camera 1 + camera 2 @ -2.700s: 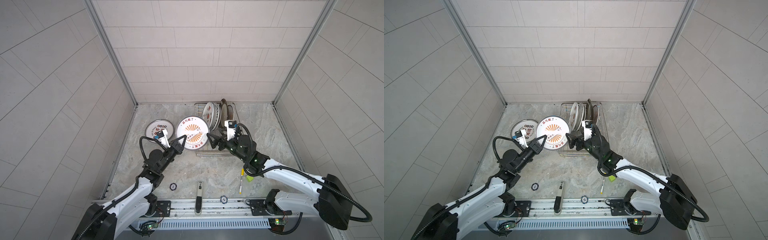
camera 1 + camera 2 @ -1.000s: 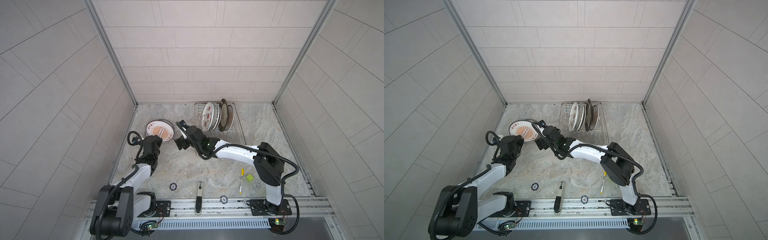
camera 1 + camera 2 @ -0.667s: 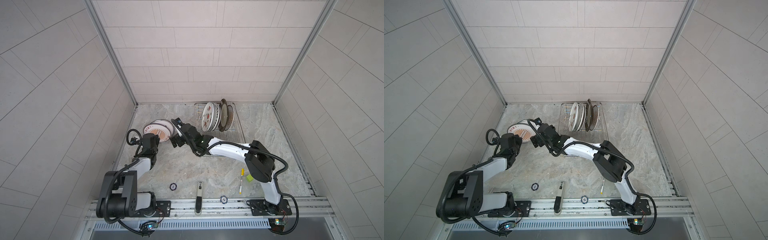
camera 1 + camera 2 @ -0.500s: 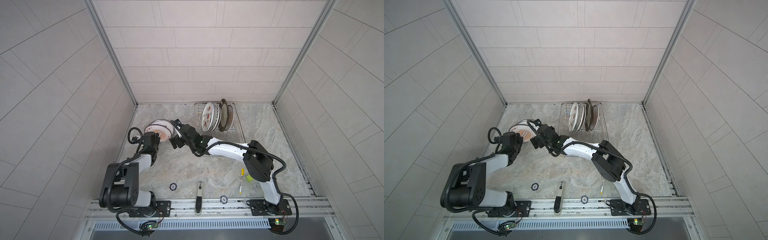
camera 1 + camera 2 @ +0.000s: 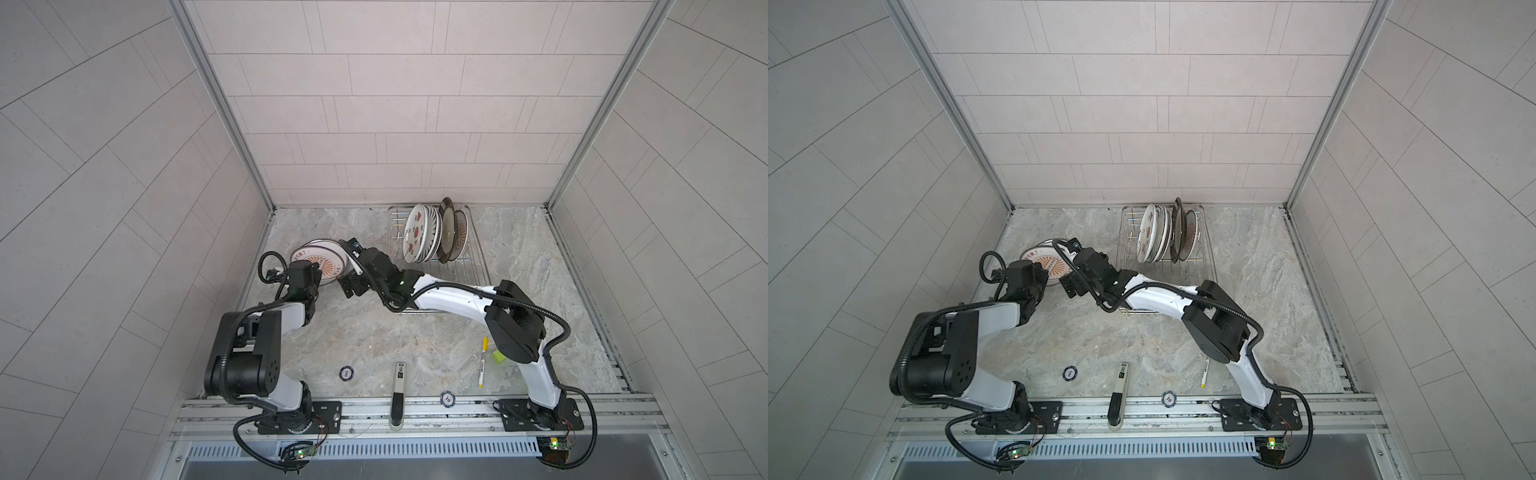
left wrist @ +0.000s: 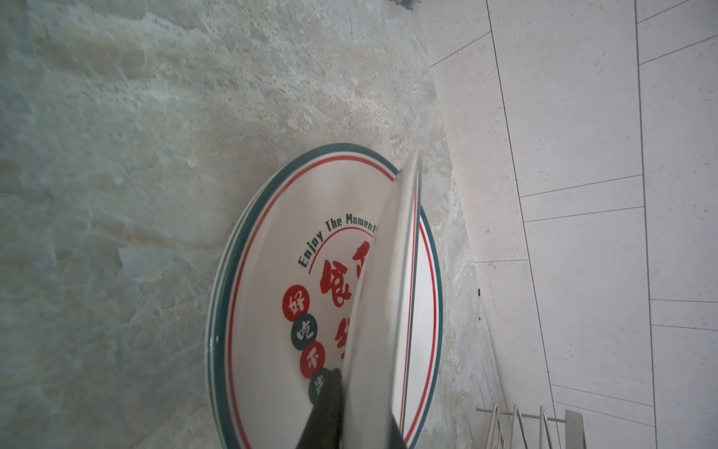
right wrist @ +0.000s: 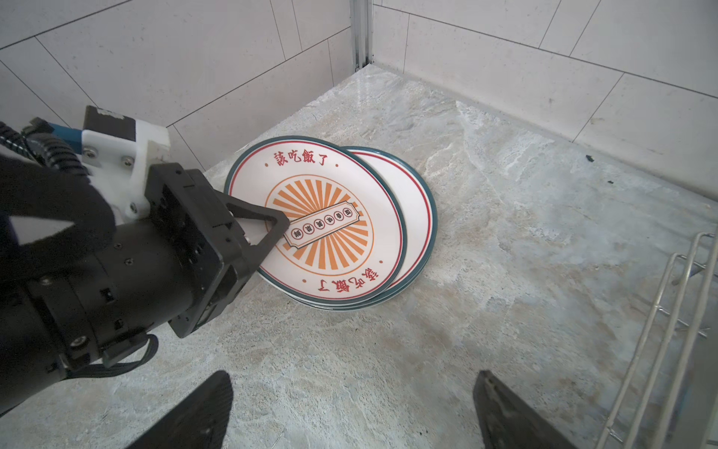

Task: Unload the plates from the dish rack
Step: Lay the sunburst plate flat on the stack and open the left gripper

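Observation:
The sunburst plate is off-centre on the red-character plate; my left gripper will open, regrip the sunburst plate's near rim (image 7: pixel 274 281) and align both.
Two plates lie stacked at the back left of the table. Above them is the orange sunburst plate (image 5: pixel 322 266) (image 5: pixel 1047 266) (image 7: pixel 318 225), held tilted above the red-character plate (image 6: pixel 272 311) (image 7: pixel 417 217). My left gripper (image 7: pixel 277 229) (image 6: pixel 361 420) is shut on the sunburst plate's near rim. My right gripper (image 7: pixel 349 383) (image 5: pixel 351 283) hovers open over bare table just right of the stack, holding nothing. Several plates (image 5: pixel 419 239) (image 5: pixel 1152 239) stand upright in the dish rack (image 5: pixel 473 266) (image 5: pixel 1202 266).
The left wall runs close behind the stacked plates. Near the front edge lie two poker chips (image 5: pixel 346 373) (image 5: pixel 447 399), a black-and-white stick-shaped tool (image 5: pixel 399 382), a yellow-capped marker (image 5: pixel 482 365) and a green cube (image 5: pixel 498 356).
The sunburst plate, earlier held roughly level, is now held tilted over the red-character plate by my left gripper. The right gripper has let go of it and stands beside the stack.

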Robot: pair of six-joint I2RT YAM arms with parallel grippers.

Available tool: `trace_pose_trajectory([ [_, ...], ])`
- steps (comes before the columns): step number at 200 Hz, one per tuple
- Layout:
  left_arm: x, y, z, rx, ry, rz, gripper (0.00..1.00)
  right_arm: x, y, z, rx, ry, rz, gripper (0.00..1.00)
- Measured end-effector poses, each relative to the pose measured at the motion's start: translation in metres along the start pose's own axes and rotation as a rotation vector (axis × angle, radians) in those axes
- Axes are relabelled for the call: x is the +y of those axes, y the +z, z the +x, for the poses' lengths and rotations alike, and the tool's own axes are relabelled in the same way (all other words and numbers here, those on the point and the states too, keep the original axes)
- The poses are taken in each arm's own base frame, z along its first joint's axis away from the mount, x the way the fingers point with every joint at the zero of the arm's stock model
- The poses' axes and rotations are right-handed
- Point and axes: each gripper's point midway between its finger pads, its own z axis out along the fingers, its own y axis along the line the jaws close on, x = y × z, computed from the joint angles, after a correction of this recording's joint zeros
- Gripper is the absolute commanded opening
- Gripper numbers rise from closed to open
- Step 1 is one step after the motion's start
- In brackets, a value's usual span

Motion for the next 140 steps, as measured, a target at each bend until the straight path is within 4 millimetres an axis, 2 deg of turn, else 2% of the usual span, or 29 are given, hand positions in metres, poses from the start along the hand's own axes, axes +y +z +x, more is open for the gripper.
trace_pose_trajectory([
  [35,0.01,0.008,0.004,0.01,-0.002,-0.022,0.23,0.0,0.0,0.0,0.001,0.0,-0.001,0.97],
  [47,0.01,0.011,0.004,0.011,-0.008,-0.016,0.31,0.0,0.0,0.001,0.006,-0.001,-0.003,0.97],
  [87,0.011,0.014,0.001,0.005,-0.013,-0.003,0.46,0.001,0.0,0.004,0.014,-0.001,-0.009,0.97],
  [125,0.01,0.014,-0.001,-0.002,0.001,-0.005,0.48,0.002,0.001,0.014,0.035,-0.004,-0.017,0.96],
  [140,0.01,0.015,-0.002,-0.004,0.009,-0.012,0.45,0.001,0.002,0.017,0.041,-0.005,-0.017,0.96],
])
